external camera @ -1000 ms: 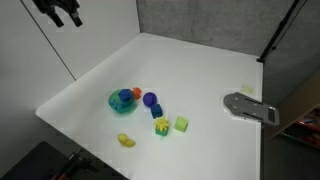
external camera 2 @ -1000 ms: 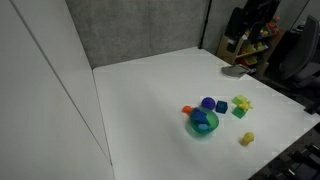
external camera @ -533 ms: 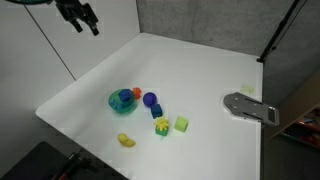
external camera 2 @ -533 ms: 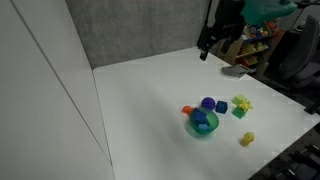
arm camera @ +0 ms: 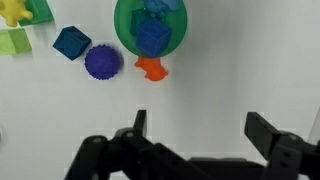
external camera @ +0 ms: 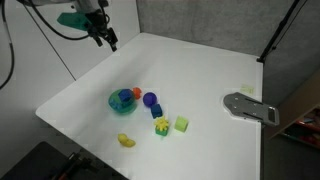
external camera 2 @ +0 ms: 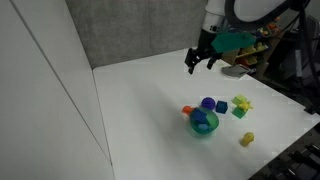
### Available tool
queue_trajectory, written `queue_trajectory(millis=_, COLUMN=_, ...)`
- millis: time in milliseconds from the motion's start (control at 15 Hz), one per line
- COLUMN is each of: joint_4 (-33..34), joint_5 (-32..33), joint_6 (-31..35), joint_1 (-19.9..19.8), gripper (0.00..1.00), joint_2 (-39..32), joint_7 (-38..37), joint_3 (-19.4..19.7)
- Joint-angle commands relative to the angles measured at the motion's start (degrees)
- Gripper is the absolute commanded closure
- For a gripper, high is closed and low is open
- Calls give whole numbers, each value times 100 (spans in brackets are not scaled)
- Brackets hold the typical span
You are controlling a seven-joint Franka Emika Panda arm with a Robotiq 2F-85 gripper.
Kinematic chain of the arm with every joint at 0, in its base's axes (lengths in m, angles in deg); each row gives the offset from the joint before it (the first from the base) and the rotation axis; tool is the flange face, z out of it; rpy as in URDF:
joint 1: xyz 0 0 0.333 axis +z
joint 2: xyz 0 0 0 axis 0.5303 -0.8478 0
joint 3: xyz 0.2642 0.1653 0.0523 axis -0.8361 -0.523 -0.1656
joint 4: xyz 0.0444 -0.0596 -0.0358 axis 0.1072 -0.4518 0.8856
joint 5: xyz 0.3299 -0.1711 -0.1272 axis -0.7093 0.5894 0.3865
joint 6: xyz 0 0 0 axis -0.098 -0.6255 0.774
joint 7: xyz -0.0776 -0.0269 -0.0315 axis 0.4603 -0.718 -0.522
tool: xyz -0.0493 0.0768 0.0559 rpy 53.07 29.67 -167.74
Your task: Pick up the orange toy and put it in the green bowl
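Observation:
Next, my gripper will go to the body of the orange toy (external camera: 136, 92) (arm camera: 153, 69), between the green bowl and the purple ball, and close there.
The orange toy (external camera: 136, 93) (external camera 2: 186, 109) (arm camera: 151, 68) lies on the white table, touching the rim of the green bowl (external camera: 113, 102) (external camera 2: 192, 127) (arm camera: 122, 30). The bowl holds a blue cube-like toy (arm camera: 152, 35). My gripper (external camera: 107, 40) (external camera 2: 198, 64) (arm camera: 198, 128) is open and empty, well above the table and away from the toy, over bare tabletop.
A purple ball (arm camera: 102, 62), a dark blue block (arm camera: 71, 42), a yellow toy (arm camera: 12, 10) and a light-green cube (external camera: 181, 124) lie beside the bowl. A paler yellow toy (external camera: 126, 140) lies near the table edge. A grey metal piece (external camera: 248, 107) sits at the table's side.
My gripper has moved in from the edge of the scene toward the table, over the white surface. The toys and bowl have not moved.

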Motion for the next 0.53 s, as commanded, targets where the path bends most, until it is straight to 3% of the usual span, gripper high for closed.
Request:
queue_trajectory(millis=0, joint_4=468, joint_5=-66, joint_6=196, joint_1=164, gripper=0, joint_2=-699, joint_7=9, joint_3=260)
queue_trajectory(millis=467, joint_4=840, joint_5=-94, joint_6=631, joint_1=367, gripper=0, joint_2=-1841, joint_7=155, joint_3=581)
